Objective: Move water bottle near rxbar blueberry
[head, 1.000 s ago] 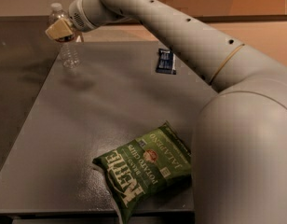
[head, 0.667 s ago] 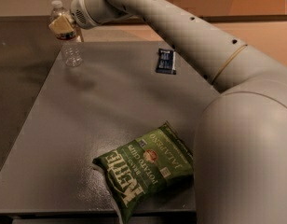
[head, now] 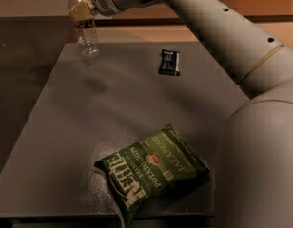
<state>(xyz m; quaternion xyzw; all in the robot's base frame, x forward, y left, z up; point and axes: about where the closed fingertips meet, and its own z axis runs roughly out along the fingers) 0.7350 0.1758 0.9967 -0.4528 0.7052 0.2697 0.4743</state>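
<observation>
The robot's gripper will set the water bottle upright close beside the rxbar blueberry (head: pixel 154 64), on the rxbar blueberry's side toward the dark floor. The bottle is now held just above a far table corner.
The water bottle (head: pixel 85 30), clear and ribbed with a white cap, is upright at the table's far left corner. My gripper (head: pixel 83 11) is shut around its upper part, with tan fingers (head: pixel 80 13) across the label band. The arm reaches in from the right along the top of the view. The rxbar blueberry (head: pixel 169 62), a small dark blue wrapper, lies flat on the grey table (head: pixel 113 108) to the right of the bottle, well apart from it. I cannot tell whether the bottle's base touches the table.
A large green chip bag (head: pixel 151 172) lies near the table's front edge. My white arm and body (head: pixel 260 141) fill the right side of the view. The table's left edge drops to a dark floor (head: pixel 18 80).
The gripper and the water bottle have moved together to the right and slightly up in the view. The rxbar and chip bag have not moved.
</observation>
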